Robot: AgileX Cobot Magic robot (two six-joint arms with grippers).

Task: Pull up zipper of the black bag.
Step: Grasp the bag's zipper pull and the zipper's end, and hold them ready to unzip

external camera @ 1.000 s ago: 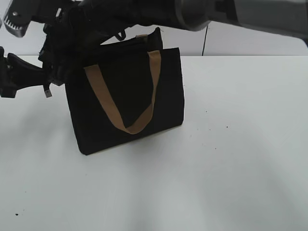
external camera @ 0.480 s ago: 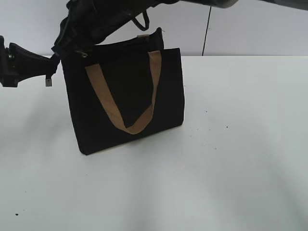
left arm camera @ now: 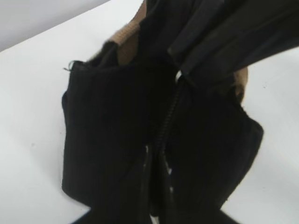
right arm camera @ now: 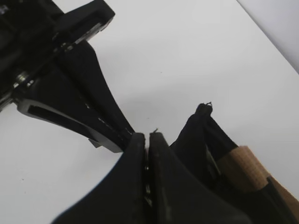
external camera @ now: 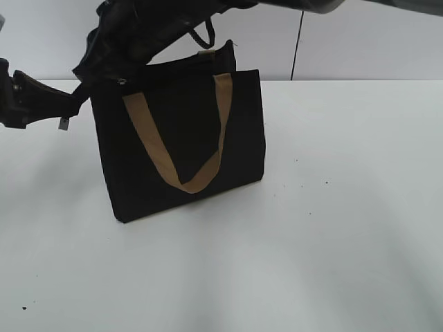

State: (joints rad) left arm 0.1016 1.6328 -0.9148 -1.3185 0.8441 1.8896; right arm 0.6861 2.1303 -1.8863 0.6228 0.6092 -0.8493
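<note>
The zipper pull will come to rest by the tan handle's end farther from my left gripper (external camera: 207, 67) as soon as I let go of it with my right gripper.
The black bag (external camera: 180, 138) stands upright on the white table, its tan handle (external camera: 208, 173) hanging down the front. My left gripper (external camera: 75, 102) is shut on the fabric at the bag's top left end; a small silver tab (external camera: 64, 123) dangles below it. My right arm reaches across from the upper right, and its gripper (external camera: 114, 72) is at the bag's top left corner. In the right wrist view the right gripper (right arm camera: 147, 137) is shut with silver metal glinting between the fingers, right beside the left gripper's tips (right arm camera: 125, 133). The zipper (left arm camera: 164, 123) runs along the bag's top in the left wrist view.
The white table (external camera: 332, 207) stretches to the right of and in front of the bag. A pale wall with a dark vertical seam (external camera: 297, 55) stands behind. The second tan handle (right arm camera: 243, 163) shows beside the right gripper.
My right gripper has moved slightly higher at the bag's top left corner. My left gripper and the dangling silver tab have shifted slightly up and left.
</note>
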